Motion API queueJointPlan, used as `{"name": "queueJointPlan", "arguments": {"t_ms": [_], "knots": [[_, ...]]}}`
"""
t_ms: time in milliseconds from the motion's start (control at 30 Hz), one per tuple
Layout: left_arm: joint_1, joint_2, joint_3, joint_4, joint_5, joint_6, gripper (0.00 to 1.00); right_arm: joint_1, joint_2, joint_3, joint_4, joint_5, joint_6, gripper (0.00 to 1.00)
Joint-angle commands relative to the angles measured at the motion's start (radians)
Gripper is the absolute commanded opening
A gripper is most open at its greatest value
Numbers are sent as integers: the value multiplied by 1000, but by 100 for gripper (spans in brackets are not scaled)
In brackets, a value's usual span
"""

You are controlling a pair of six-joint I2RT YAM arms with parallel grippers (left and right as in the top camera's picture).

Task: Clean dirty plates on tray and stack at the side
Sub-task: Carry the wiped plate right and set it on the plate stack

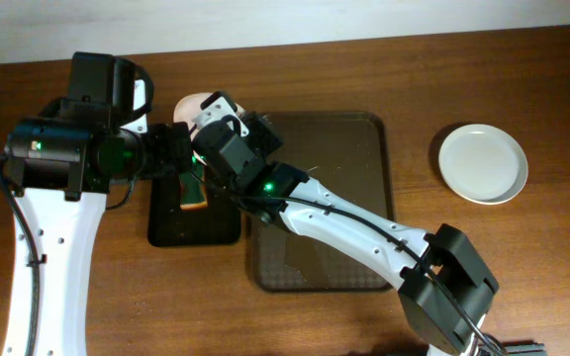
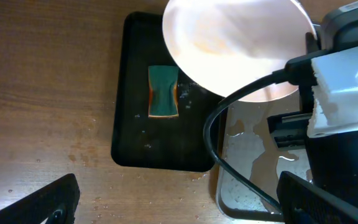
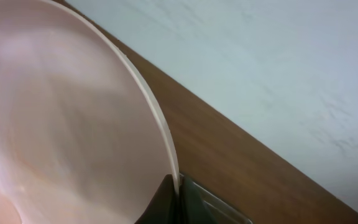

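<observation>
Next, I set the pale plate down on top of the clean white plate [image 1: 482, 162] with my right gripper.
My right gripper [image 1: 209, 121] is shut on the rim of a pale plate [image 1: 188, 105] and holds it tilted in the air above the far end of the black tray. In the right wrist view the fingers [image 3: 175, 190] pinch the plate's edge [image 3: 61, 124]. In the left wrist view the plate [image 2: 235, 43] shows a faint orange tint near its centre. My left gripper [image 2: 179, 205] is open and empty, over the table beside the plate [image 1: 169, 150]. A clean white plate [image 1: 482, 163] lies on the table at the right. The brown tray [image 1: 364, 138] holds no plates.
A green and orange sponge [image 2: 163, 92] lies on the small black tray [image 2: 129, 143], left of the brown tray's wet corner [image 2: 229, 193]; the sponge also shows in the overhead view [image 1: 194, 193]. The right arm stretches diagonally over the brown tray.
</observation>
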Motion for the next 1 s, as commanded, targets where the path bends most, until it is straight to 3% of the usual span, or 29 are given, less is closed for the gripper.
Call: {"name": "queueJointPlan", "arguments": {"t_ms": [0, 267, 367, 467, 567, 633, 667, 800, 967], "knots": [[-6, -6, 1, 2, 11, 12, 100, 23, -16, 15, 8, 53, 4, 4], [-6, -6, 1, 2, 11, 12, 100, 15, -16, 15, -8, 49, 29, 4], [-6, -6, 1, 2, 11, 12, 100, -36, -22, 15, -152, 6, 209, 4], [-6, -6, 1, 3, 11, 12, 100, -149, -77, 15, -293, -205, 371, 4], [-6, -6, 1, 2, 11, 12, 100, -404, -191, 15, -441, -761, 468, 4], [-6, -6, 1, 2, 11, 12, 100, -563, -226, 15, -518, -931, 510, 4], [-6, -6, 1, 2, 11, 12, 100, -734, -237, 15, -615, -1017, 555, 4], [-6, -6, 1, 2, 11, 12, 100, -1074, -214, -3, -767, -1022, 585, 4], [-6, -6, 1, 2, 11, 12, 100, -1437, -161, -130, -708, -1023, 585, 4]]}}
